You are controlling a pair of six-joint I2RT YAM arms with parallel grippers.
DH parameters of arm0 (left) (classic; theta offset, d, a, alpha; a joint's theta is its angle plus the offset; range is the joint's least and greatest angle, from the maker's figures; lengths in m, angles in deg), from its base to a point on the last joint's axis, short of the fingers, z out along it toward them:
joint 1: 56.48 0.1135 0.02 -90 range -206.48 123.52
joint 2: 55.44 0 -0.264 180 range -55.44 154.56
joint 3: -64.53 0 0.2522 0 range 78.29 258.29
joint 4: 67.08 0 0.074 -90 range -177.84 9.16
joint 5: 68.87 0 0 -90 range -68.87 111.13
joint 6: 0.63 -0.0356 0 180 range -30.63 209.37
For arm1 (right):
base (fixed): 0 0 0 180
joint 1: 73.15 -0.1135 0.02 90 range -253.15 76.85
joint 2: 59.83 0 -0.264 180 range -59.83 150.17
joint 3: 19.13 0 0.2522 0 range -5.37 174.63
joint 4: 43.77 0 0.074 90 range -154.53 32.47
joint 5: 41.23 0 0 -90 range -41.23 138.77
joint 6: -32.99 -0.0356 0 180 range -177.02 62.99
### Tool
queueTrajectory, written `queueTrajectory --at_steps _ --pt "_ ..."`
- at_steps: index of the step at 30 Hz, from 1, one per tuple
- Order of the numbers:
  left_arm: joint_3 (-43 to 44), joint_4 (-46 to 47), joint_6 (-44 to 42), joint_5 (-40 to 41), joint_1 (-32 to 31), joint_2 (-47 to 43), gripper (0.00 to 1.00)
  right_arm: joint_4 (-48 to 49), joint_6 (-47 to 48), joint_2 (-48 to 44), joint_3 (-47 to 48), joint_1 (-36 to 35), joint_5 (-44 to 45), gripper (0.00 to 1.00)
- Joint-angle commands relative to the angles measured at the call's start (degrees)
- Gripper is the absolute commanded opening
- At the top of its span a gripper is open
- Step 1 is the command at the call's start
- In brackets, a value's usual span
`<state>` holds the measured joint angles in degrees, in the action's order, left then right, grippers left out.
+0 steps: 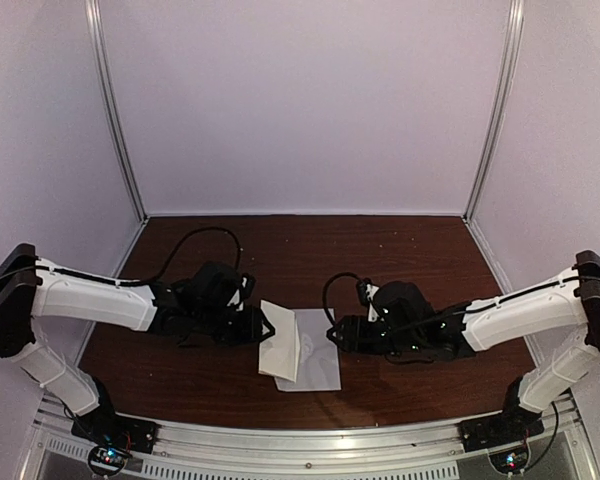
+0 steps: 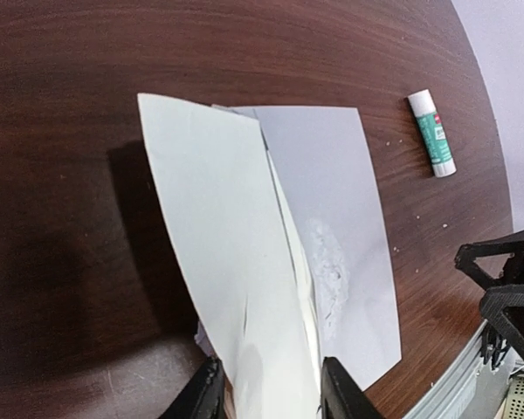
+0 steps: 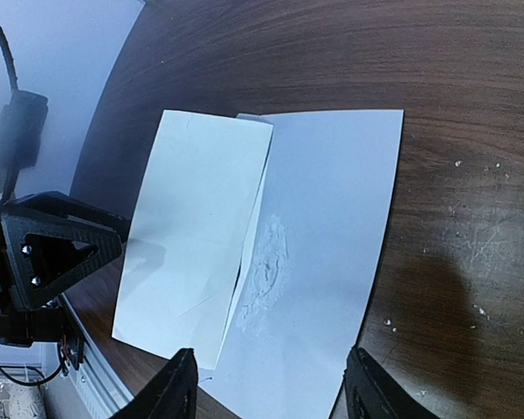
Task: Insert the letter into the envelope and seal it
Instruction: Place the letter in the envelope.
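Observation:
The broad side of the white layer spans the fingers of my left gripper, so I need to pull back and pinch the white layer by its outer edge (image 1: pixel 260 356).
The letter (image 1: pixel 318 362) lies at the table's middle as two offset layers. Its greyer right layer (image 2: pixel 332 192) lies flat and carries a rough dried smear (image 3: pixel 266 266). Its white left layer (image 2: pixel 218 227) stands lifted, leaning toward my left gripper (image 1: pixel 268 328). That gripper (image 2: pixel 269 384) is open, and the lifted layer's near end lies between its fingers. My right gripper (image 1: pixel 332 333) is open just above the flat layer's right side, holding nothing (image 3: pixel 271 384). A small lavender corner (image 2: pixel 201 336) of the flat layer peeks from under the white layer.
A white and green glue stick (image 2: pixel 432 133) lies on the dark wood table (image 1: pixel 400 250) beyond the paper. An aluminium rail (image 1: pixel 300 440) runs along the near edge. Pale walls with metal posts (image 1: pixel 115 110) close the back and sides.

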<state>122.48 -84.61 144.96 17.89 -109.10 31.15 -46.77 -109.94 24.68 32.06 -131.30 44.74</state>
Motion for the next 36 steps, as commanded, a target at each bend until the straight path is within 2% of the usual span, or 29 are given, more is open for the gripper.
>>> queueTrajectory --at_steps 1,6,12,16,21,29,36 --pt "-1.84 0.50 0.81 -0.25 -0.11 0.21 0.39 0.46 -0.56 0.98 -1.34 -0.21 1.03 0.59" --pt "-4.08 0.55 2.73 0.77 -0.11 -0.28 0.40 1.57 -1.12 1.59 -2.02 -0.21 0.68 0.59" --pt "-6.92 2.46 5.09 0.12 -0.04 -1.86 0.53 2.15 -0.61 2.56 -1.77 -0.21 0.01 0.60" --pt "-9.48 7.77 6.98 -3.21 0.49 -2.36 0.55 2.45 -0.60 3.75 -1.34 -0.23 -0.39 0.60" --pt "-12.15 14.36 9.53 -7.16 0.50 -1.63 0.44 3.10 -0.85 4.65 -1.05 -0.30 -0.79 0.60" --pt "-12.10 16.05 10.18 -8.01 0.59 -0.63 0.30 3.03 -1.04 5.02 -1.17 -0.30 -0.73 0.60" --pt "-11.94 16.53 11.10 -7.72 0.63 -1.48 0.25 3.03 -1.29 5.40 -1.22 -0.30 -0.87 0.60"
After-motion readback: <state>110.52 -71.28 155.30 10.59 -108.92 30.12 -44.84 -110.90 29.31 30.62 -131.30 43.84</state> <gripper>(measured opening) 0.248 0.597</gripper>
